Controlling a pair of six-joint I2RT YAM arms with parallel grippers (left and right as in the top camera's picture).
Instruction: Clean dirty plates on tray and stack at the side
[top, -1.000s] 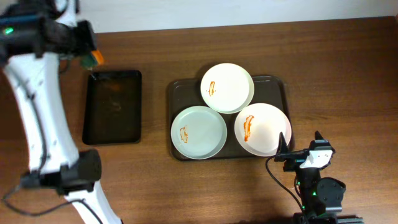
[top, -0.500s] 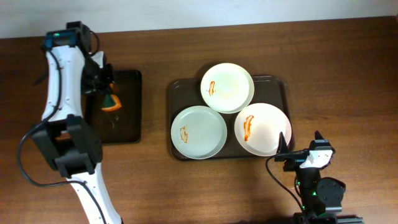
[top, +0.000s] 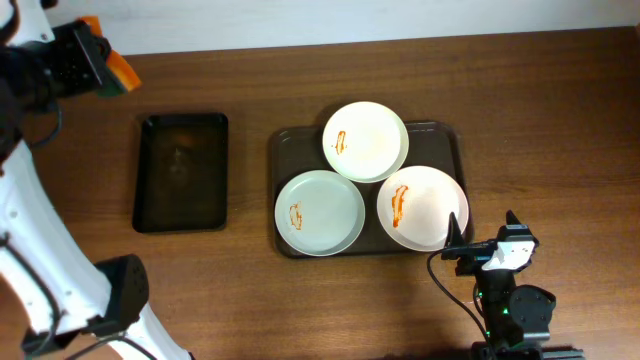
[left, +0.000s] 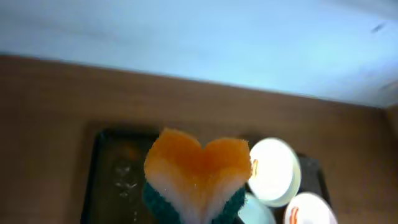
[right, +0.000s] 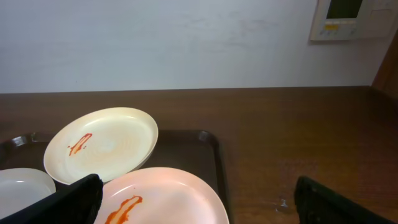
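Note:
I should set the sponge down with my left gripper on the plate (top: 331, 218) (left: 260, 218) nearest the small black tray, next to that plate's red smear.
Three white plates with red smears lie on the dark tray (top: 445, 135): a back plate (top: 365, 140), a front left plate (top: 320, 212) and a front right plate (top: 422, 207). My left gripper (top: 100, 65) is raised at the far left, beyond the small black tray (top: 182, 171), shut on an orange and green sponge (left: 198, 177) that is squeezed into a fold. My right gripper (top: 485, 247) is open and empty at the table's front, its fingertips by the front right plate's near edge (right: 165, 196).
The small black tray looks wet and holds nothing else. Bare brown table lies right of the dark tray (top: 550, 150) and between the two trays. A pale wall runs along the back edge.
My left gripper has lifted the sponge out of the small black tray and swung up and left to the table's far corner. The right arm and plates have not moved.

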